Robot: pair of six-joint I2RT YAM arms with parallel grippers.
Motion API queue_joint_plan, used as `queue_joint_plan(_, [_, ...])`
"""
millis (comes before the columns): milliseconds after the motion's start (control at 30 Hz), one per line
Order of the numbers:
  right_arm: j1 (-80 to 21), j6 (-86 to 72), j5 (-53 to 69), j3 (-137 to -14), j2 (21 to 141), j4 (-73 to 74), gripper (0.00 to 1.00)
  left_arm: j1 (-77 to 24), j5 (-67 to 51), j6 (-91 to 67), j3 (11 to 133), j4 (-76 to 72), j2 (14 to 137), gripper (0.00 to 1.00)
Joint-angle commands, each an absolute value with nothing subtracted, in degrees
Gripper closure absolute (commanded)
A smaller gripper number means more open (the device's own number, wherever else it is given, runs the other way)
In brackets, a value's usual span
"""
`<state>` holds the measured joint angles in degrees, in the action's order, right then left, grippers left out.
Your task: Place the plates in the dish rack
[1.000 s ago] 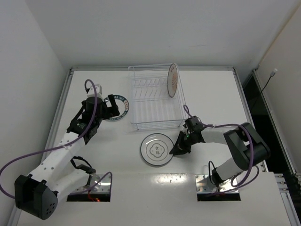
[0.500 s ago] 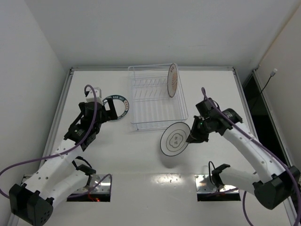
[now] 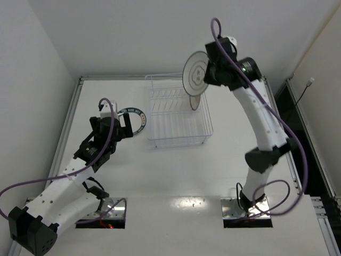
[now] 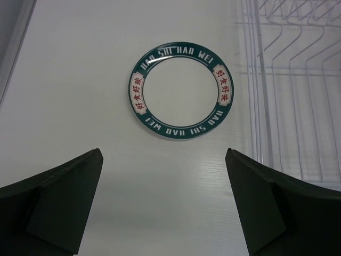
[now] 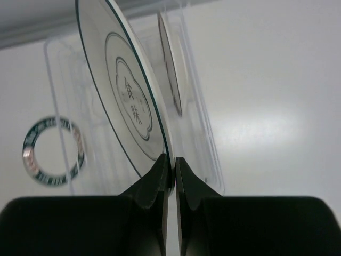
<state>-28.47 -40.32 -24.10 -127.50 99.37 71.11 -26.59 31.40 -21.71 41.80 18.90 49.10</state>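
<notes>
Next, I let go of the white plate upright with my right gripper in the dish rack (image 3: 192, 97) (image 5: 157, 68), next to the orange plate.
My right gripper (image 3: 210, 72) is shut on the rim of the white plate with a thin dark ring (image 3: 195, 73) and holds it on edge, high above the dish rack (image 3: 178, 120). It shows in the right wrist view (image 5: 128, 101) between the fingers (image 5: 160, 176). The orange plate (image 3: 195, 100) stands upright in the rack, partly hidden behind the held plate; it also shows in the right wrist view (image 5: 170, 69). The teal-rimmed plate (image 3: 136, 120) lies flat on the table left of the rack. My left gripper (image 3: 123, 120) is open above its near edge, with the plate (image 4: 181, 90) ahead of the jaws.
The table's raised rim (image 3: 80, 85) runs along the left and back. White walls stand close behind the rack. The rack's near wall (image 4: 256, 96) stands right of the teal plate.
My right arm has lifted the ringed plate from low near the rack's front corner up and back over the rack. The left gripper has stayed beside the teal plate.
</notes>
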Motion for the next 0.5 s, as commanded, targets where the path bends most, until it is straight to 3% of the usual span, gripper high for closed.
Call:
queue_joint_plan(0, [-27.5,-31.5,-37.5,-139.0,110.3,65.6,1.0,-27.1,31.8,-22.9,46.0,20.9,48.1,0.0])
queue_joint_plan(200, [-23.9,-22.9,-38.8,-135.1,118.3,49.6,1.0,-27.1,32.3,-21.5,52.3,25.7,49.8,0.0])
queue_joint_plan(467, [-23.3,-17.5,-39.3,-138.5,130.0,44.1,1.0,-27.1,29.7,-21.0,58.0,28.8,55.0,0.0])
